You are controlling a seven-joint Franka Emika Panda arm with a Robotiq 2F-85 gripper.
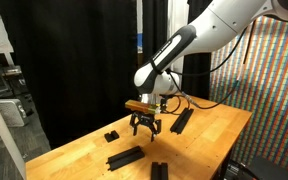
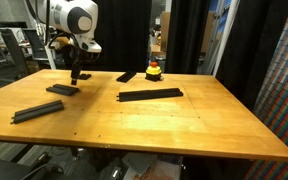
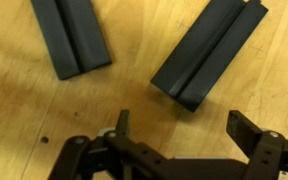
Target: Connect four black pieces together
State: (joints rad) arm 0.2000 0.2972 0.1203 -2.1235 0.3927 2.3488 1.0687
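Next, my gripper grabs the nearest end of the black bar (image 1: 137, 153) (image 3: 196, 80) that lies between the two small black pieces and the bar at the front.
Several grooved matte-black bars lie apart on the wooden table (image 2: 184, 125). In an exterior view a long black strip (image 2: 150, 95) lies mid-table, a bar (image 2: 37, 111) lies near the front left, a shorter bar (image 2: 62, 89) lies below my gripper (image 2: 77, 72), and another (image 2: 127, 76) lies further back. In an exterior view my gripper (image 1: 146, 125) hovers low over the table between a long bar (image 1: 182, 121) and a bar (image 1: 125, 157). In the wrist view my gripper (image 3: 184, 128) is open and empty, just short of two bar ends (image 3: 71, 35) (image 3: 209, 52).
A red and yellow object (image 2: 154, 70) stands at the table's far edge. Two small black pieces (image 1: 111, 135) (image 1: 159, 170) lie on the table. Black curtains hang behind. A cable runs along my arm above the table.
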